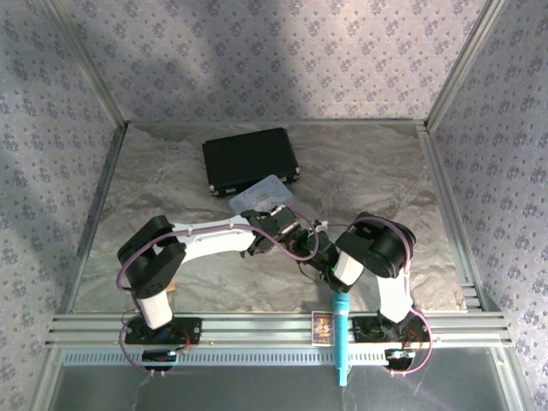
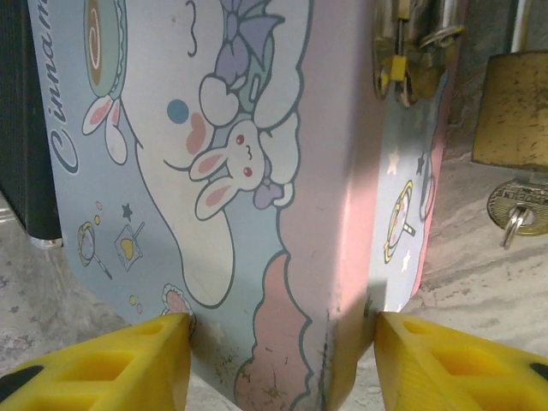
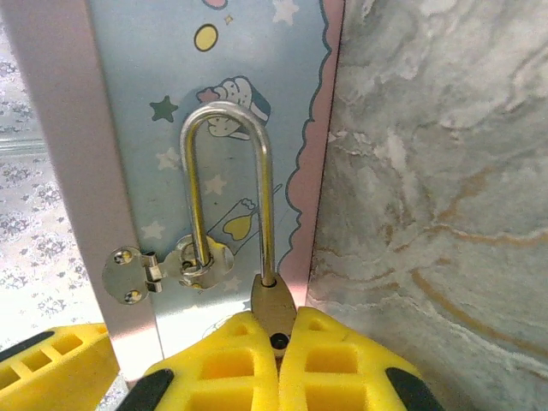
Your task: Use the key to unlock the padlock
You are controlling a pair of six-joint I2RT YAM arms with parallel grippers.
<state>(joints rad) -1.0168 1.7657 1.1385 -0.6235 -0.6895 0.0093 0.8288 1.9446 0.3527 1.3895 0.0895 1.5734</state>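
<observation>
The robot's right gripper will set the padlock down on the marbled table (image 1: pixel 324 253) behind the small card and the blue stick.
The brass padlock (image 3: pixel 272 300) hangs at the clasp of a pastel cartoon tin (image 2: pixel 214 171). Its silvery shackle (image 3: pixel 224 116) has one leg through the hasp ring (image 3: pixel 199 261) and the other in the body. My right gripper (image 3: pixel 278 330) is shut on the padlock body, and a dark hole shows in the body's top between the fingertips. In the left wrist view the padlock (image 2: pixel 514 107) has the key (image 2: pixel 518 210) in its underside, with a small ring on it. My left gripper (image 2: pixel 282 360) clamps the tin's near corner, one yellow finger against each side.
A black case (image 1: pixel 250 160) lies behind the tin (image 1: pixel 265 190) on the marbled table (image 1: pixel 171 188). A blue pen-like stick (image 1: pixel 341 338) and a small card (image 1: pixel 322 325) rest on the front rail. Patterned walls close in the table.
</observation>
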